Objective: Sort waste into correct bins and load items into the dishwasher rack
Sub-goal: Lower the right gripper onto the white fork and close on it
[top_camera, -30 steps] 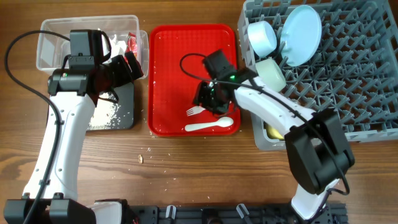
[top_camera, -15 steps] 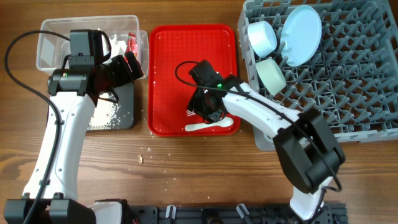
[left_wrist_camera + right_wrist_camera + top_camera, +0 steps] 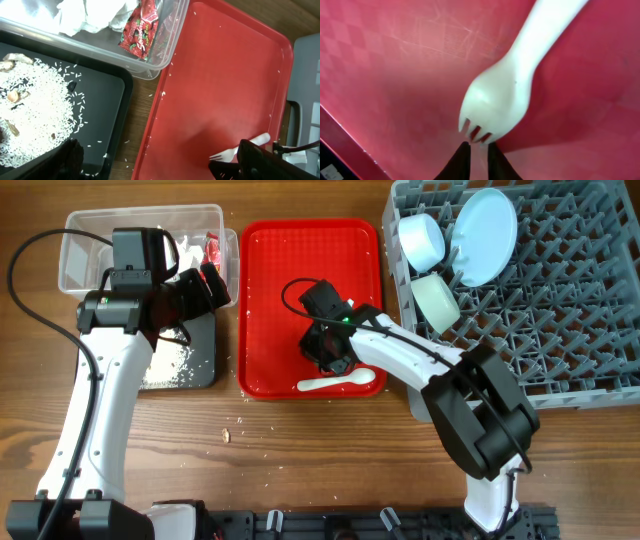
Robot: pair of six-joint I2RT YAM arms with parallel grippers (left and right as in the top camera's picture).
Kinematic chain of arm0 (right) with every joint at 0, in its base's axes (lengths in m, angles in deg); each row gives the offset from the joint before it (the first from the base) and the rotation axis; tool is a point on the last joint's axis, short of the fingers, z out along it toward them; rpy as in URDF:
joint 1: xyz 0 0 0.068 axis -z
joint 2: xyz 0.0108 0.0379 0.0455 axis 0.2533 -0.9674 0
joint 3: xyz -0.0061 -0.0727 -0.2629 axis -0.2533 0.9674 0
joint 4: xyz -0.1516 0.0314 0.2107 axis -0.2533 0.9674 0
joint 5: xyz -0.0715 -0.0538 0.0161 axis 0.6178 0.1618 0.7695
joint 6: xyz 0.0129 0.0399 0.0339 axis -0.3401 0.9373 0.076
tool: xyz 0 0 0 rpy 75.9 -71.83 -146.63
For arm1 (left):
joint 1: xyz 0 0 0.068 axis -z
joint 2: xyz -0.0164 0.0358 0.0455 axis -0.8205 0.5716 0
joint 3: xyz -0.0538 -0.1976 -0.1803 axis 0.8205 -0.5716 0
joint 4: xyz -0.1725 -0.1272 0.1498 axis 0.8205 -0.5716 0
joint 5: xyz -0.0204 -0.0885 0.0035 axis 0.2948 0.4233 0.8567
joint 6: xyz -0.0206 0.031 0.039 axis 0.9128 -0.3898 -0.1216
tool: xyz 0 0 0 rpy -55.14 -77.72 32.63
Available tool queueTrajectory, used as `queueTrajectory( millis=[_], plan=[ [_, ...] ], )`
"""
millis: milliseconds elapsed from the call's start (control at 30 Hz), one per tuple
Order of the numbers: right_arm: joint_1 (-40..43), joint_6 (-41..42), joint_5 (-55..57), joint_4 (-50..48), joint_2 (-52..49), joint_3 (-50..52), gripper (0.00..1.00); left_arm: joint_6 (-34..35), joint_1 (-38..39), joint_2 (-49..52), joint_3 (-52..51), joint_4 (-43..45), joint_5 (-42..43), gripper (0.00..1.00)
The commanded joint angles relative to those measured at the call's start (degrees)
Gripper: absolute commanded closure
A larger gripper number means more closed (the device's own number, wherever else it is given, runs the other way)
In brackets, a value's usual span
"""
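My right fingers reach only the white fork's tine tips; next I open them and grip farther up its head [image 3: 514,72], near the handle.
On the red tray [image 3: 270,280], my right gripper [image 3: 330,358] is down at the white fork [image 3: 500,95]. Its jaws are closed to a thin slit [image 3: 478,150] on the tips of the tines. The fork [image 3: 235,150] also shows beside the right arm in the left wrist view. A white spoon [image 3: 335,383] lies just below it. My left gripper [image 3: 165,165] hangs open and holds nothing, above the gap between the black tray [image 3: 100,90] and the red tray. The red wrapper [image 3: 140,30] and the tissue [image 3: 90,15] lie in the clear tub [image 3: 85,250].
The grey rack [image 3: 560,300] at the right holds a pale blue plate [image 3: 485,222] and two bowls [image 3: 420,240] [image 3: 437,298]. White grains and brown scraps [image 3: 35,105] cover the black tray. A few crumbs lie on the wood below the red tray.
My right gripper moved left across the red tray to the fork's tines, and its jaws closed. The left arm has not moved.
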Motion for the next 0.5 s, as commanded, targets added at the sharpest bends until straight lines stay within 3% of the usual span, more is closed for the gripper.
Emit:
queueTrajectory(
  millis=[0,100,233,333,433,467],
  plan=[
    [-0.33,-1.29,0.07,-0.57,-1.27,0.50,0.93,0.11,-0.31,0.22,0.46,-0.02,-0.35,0.00],
    [-0.28,-3.45,-1.22,-1.44,-1.27,0.42,0.95,0.13,-0.31,0.22,0.46,0.00,-0.33,0.00],
    [-0.13,-13.38,-3.34,-0.92,-0.35,-2.36,0.89,0.13,-0.31,0.22,0.46,-0.02,-0.35,0.00],
    [-0.11,-19.08,1.46,3.13,1.62,-5.31,0.79,0.11,-0.31,0.22,0.46,-0.02,-0.35,0.00],
    [0.11,-30.58,8.59,10.88,3.23,-10.43,0.46,0.13,-0.31,0.22,0.46,0.00,-0.35,0.00],
    [0.39,-36.35,10.49,14.53,3.63,-13.00,0.29,0.11,-0.31,0.22,0.46,0.00,-0.35,0.00]
  ],
)
